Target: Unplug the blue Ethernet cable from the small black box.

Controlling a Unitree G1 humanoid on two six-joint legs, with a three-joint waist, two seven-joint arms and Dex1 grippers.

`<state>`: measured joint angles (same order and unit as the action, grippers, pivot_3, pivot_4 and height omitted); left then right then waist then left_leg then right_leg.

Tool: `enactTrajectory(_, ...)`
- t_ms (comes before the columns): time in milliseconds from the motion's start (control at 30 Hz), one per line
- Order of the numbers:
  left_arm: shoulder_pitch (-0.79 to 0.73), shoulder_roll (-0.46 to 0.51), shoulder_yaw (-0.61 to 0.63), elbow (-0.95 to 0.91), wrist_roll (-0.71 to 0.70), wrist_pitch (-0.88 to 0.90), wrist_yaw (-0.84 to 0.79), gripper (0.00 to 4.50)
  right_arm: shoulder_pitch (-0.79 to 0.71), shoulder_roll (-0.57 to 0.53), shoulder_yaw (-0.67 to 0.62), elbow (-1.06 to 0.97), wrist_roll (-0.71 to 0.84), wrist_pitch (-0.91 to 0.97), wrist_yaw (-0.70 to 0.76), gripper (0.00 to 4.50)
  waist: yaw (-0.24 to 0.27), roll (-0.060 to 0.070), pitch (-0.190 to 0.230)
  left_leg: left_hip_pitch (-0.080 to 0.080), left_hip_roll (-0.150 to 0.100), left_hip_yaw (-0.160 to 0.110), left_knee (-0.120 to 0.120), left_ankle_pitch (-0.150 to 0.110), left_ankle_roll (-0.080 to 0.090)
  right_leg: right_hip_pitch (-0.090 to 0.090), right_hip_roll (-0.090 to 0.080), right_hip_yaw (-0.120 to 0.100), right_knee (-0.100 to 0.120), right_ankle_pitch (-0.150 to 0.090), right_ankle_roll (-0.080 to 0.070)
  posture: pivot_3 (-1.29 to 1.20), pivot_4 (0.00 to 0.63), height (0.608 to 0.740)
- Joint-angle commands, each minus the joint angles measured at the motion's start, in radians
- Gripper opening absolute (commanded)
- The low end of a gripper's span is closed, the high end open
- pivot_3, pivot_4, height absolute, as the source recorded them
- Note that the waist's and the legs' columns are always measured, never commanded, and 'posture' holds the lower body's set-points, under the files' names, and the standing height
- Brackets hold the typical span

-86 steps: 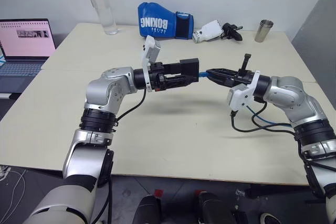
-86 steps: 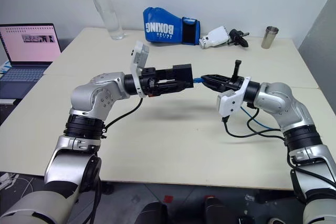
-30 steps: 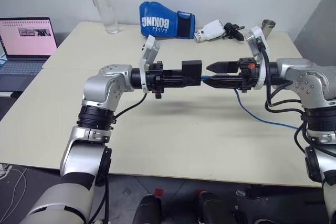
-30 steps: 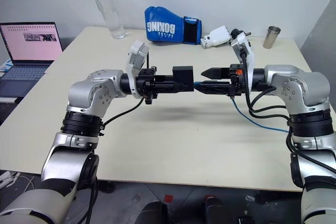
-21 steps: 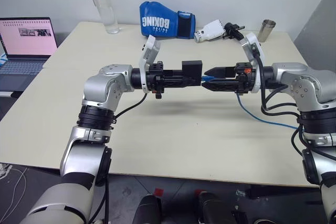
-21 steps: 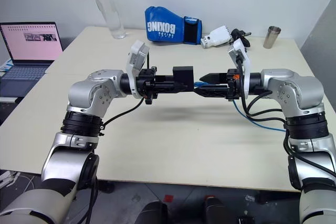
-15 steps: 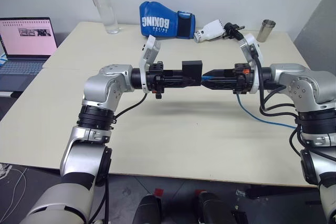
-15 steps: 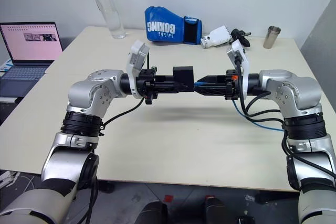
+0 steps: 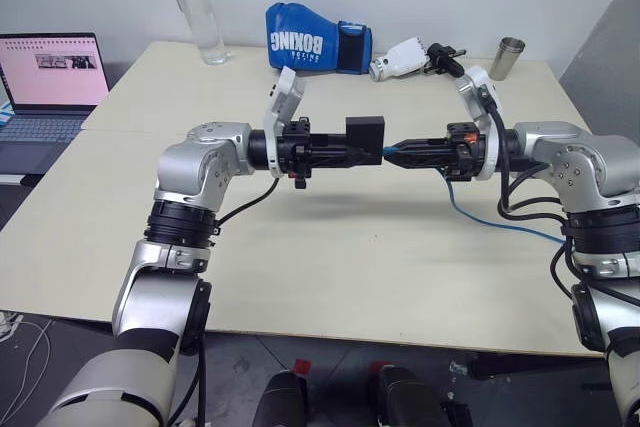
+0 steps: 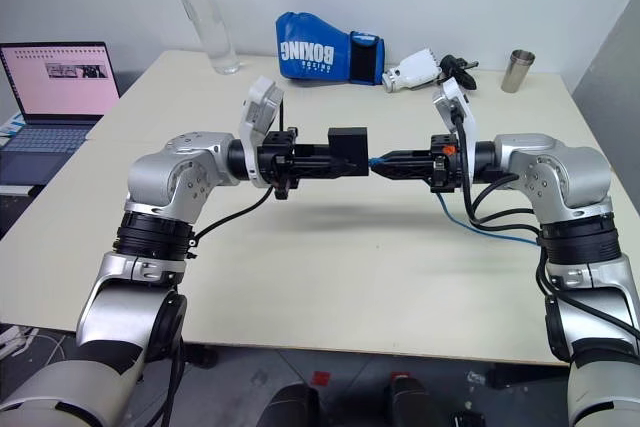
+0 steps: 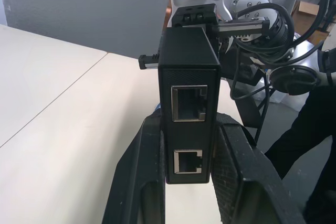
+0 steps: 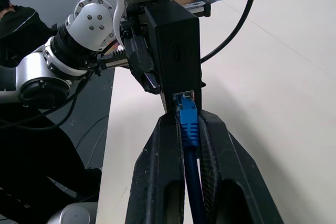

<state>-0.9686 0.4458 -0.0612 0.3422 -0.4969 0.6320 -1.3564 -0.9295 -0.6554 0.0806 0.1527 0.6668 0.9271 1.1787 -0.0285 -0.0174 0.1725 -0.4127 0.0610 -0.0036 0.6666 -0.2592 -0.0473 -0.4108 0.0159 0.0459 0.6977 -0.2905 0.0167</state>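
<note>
My right gripper needs to release the blue plug onto the beige table, at a spot that is just a little nearer than its thin seam (image 9: 448,184).
I hold the small black box (image 9: 365,133) in the air over the table, my left gripper (image 9: 376,152) shut on its sides. Two ports on its near edge face the left wrist camera (image 11: 189,103). The blue Ethernet cable (image 9: 485,219) has its blue plug (image 12: 188,120) seated in a port on the box's opposite edge. My right gripper (image 9: 392,152) comes in level from the right and is shut on that plug, right against the box (image 12: 176,51). From there the cable drops behind the right wrist and trails across the table to the right.
Along the beige table's (image 9: 300,247) far edge stand a clear bottle (image 9: 195,7), a blue boxing glove (image 9: 315,39), a black-and-white handheld tool (image 9: 410,57) and a metal cup (image 9: 505,57). An open laptop (image 9: 50,77) sits off the table's left side.
The right gripper's fingers, wide apart around the plug earlier, have closed onto it. Before that the right arm, already level, shifted slightly to the left. The left arm and box held still.
</note>
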Motion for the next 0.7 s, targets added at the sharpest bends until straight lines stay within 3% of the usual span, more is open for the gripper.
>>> enactTrajectory(33, -0.016, 0.019, -0.008, -0.048, -0.006, -0.009, -0.031, 0.79, -0.033, -0.023, -0.023, -0.005, -0.018, -0.012, 0.007, 0.09, 0.0, 0.0, 0.0, 0.0, 0.0, 0.0, 0.0, 0.0, 0.0, 0.0, 0.0, 0.0, 0.0, 0.0, 0.0, 0.0, 0.15, 0.74)
enactTrajectory(333, 0.002, 0.088, 0.003, -0.069, -0.017, 0.005, -0.053, 0.79, 0.047, -0.188, -0.065, -0.049, 0.012, 0.073, 0.087, 0.09, 0.003, 0.0, 0.0, -0.001, 0.0, -0.001, 0.0, 0.0, 0.0, 0.0, 0.0, -0.001, -0.001, 0.0, 0.0, 0.0, 0.15, 0.74)
enactTrajectory(467, -0.009, 0.081, 0.007, -0.052, -0.012, -0.011, -0.04, 0.79, 0.073, -0.187, -0.081, -0.065, 0.017, 0.077, 0.065, 0.09, 0.001, 0.0, 0.0, -0.001, 0.0, 0.0, 0.0, 0.0, 0.0, 0.0, 0.0, 0.0, 0.0, 0.0, 0.0, 0.0, 0.15, 0.74)
enactTrajectory(633, -0.021, 0.063, 0.011, -0.033, -0.001, -0.033, -0.015, 0.79, 0.092, -0.116, -0.051, 0.002, -0.174, -0.113, -0.147, 0.09, -0.004, 0.0, 0.0, 0.0, 0.0, 0.0, 0.0, 0.0, 0.0, 0.0, 0.0, 0.0, 0.0, 0.0, 0.0, 0.0, 0.15, 0.74)
enactTrajectory(700, -0.015, 0.061, 0.017, -0.032, 0.002, -0.041, 0.002, 0.79, 0.083, -0.063, -0.051, 0.113, -0.303, -0.205, -0.349, 0.09, -0.003, 0.0, 0.0, -0.001, 0.0, 0.0, 0.0, 0.0, 0.0, -0.001, 0.0, 0.0, 0.0, 0.0, 0.0, 0.0, 0.15, 0.74)
